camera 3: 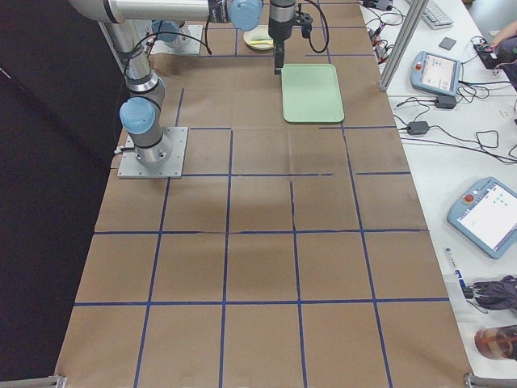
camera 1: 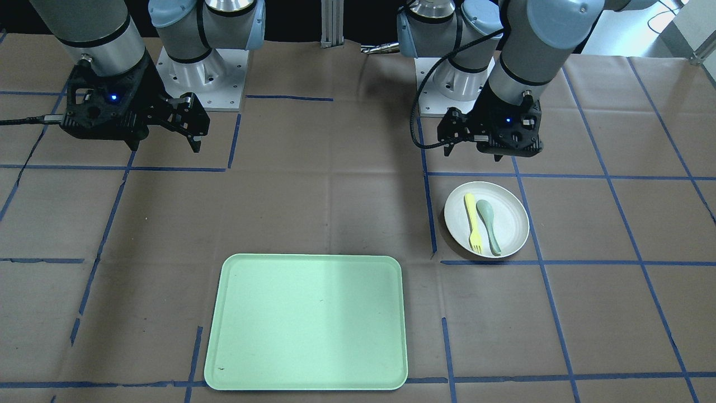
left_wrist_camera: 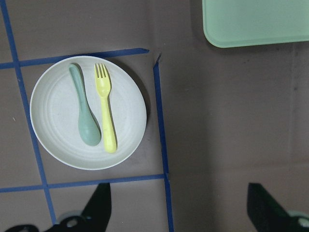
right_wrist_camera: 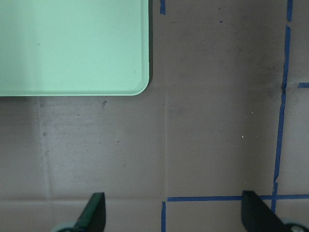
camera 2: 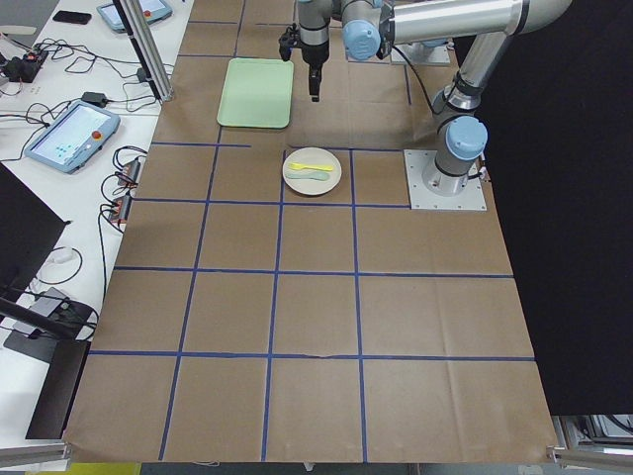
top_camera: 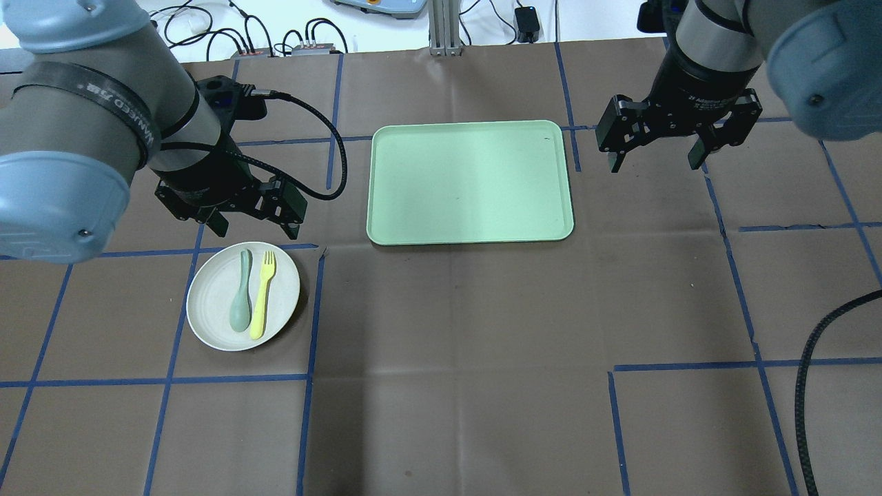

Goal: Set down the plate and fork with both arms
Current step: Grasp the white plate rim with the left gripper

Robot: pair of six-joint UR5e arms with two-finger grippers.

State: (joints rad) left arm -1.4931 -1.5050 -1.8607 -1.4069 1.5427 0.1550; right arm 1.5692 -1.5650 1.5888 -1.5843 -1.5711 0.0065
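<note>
The off-white plate's rim (camera 1: 528,224) (left_wrist_camera: 31,114) on the grey-green spoon's side, away from the pale-yellow fork, will be gripped by my left gripper.
The off-white plate (top_camera: 207,303) sits on the brown table on my left side. The pale-yellow fork (top_camera: 262,295) lies on it, beside a grey-green spoon (top_camera: 241,303). My left gripper (top_camera: 256,231) hovers open and empty on the far side of the plate. In the left wrist view the plate (left_wrist_camera: 53,116) and fork (left_wrist_camera: 106,113) lie ahead of the spread fingers (left_wrist_camera: 99,205). My right gripper (top_camera: 658,164) is open and empty above bare table, right of the light-green tray (top_camera: 471,181). The front view shows the plate (camera 1: 512,210) and the fork (camera 1: 474,223).
The tray lies empty at the table's middle, and its corner (right_wrist_camera: 72,43) shows in the right wrist view. Blue tape lines (top_camera: 313,303) grid the brown paper. The arm bases (camera 1: 201,78) stand at the robot's edge. A black cable (top_camera: 806,386) hangs at the near right.
</note>
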